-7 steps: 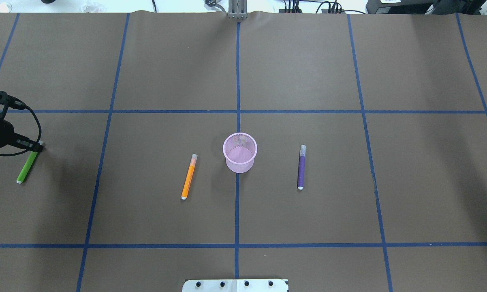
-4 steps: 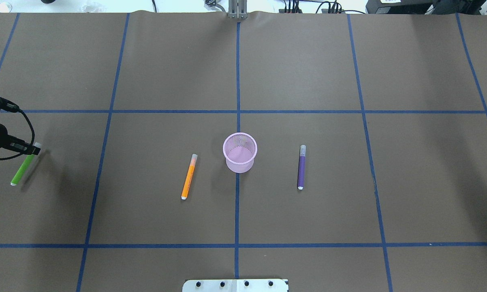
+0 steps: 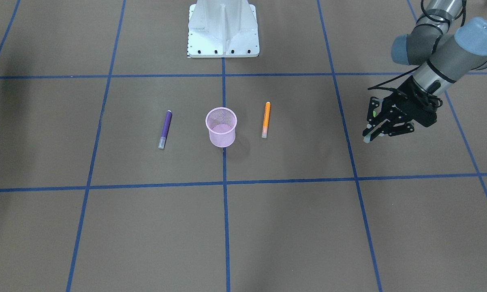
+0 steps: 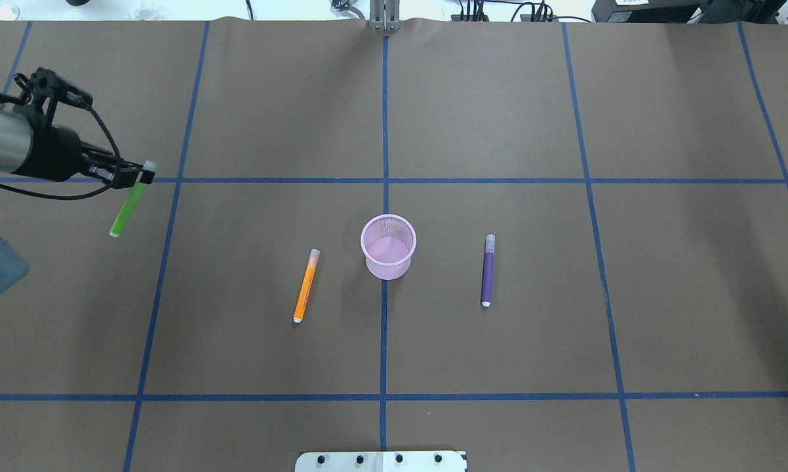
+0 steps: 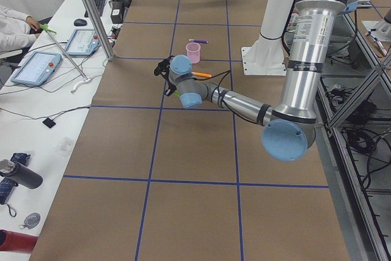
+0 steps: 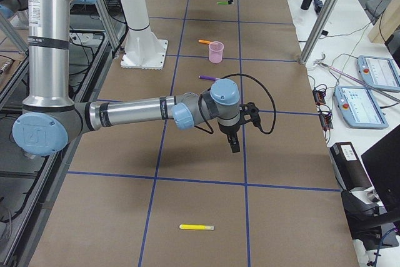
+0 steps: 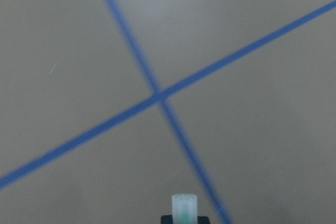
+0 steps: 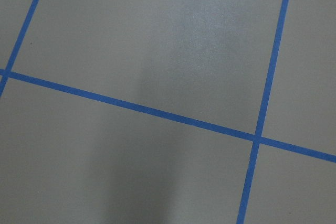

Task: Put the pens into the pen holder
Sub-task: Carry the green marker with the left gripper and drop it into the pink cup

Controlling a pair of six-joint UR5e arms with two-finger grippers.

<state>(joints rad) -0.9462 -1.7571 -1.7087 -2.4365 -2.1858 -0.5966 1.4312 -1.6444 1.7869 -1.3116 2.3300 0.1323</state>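
Next, I let go of the green pen with my left gripper inside the pink mesh pen holder (image 3: pixel 221 120), between the orange pen and the purple pen.
The pink mesh pen holder (image 4: pixel 388 246) stands upright at the table's middle, also in the front view (image 3: pixel 221 126). The orange pen (image 4: pixel 305 286) lies left of it and the purple pen (image 4: pixel 488 270) lies right of it, both flat on the table. My left gripper (image 4: pixel 138 176) is shut on the green pen (image 4: pixel 126 210) near its pale cap and holds it in the air, tilted, far left of the holder. The left wrist view shows only the cap (image 7: pixel 184 208). My right gripper (image 6: pixel 232 142) shows only in the exterior right view, so I cannot tell its state.
The robot's white base plate (image 4: pixel 381 461) sits at the near edge. A yellow marker (image 6: pixel 197 227) lies at the table's right end. Blue tape lines mark a grid on the brown table cover.
My left gripper has lifted the green pen off the table and carried it away from the left edge, farther from the robot and toward the middle. The other pens and the holder have not moved.
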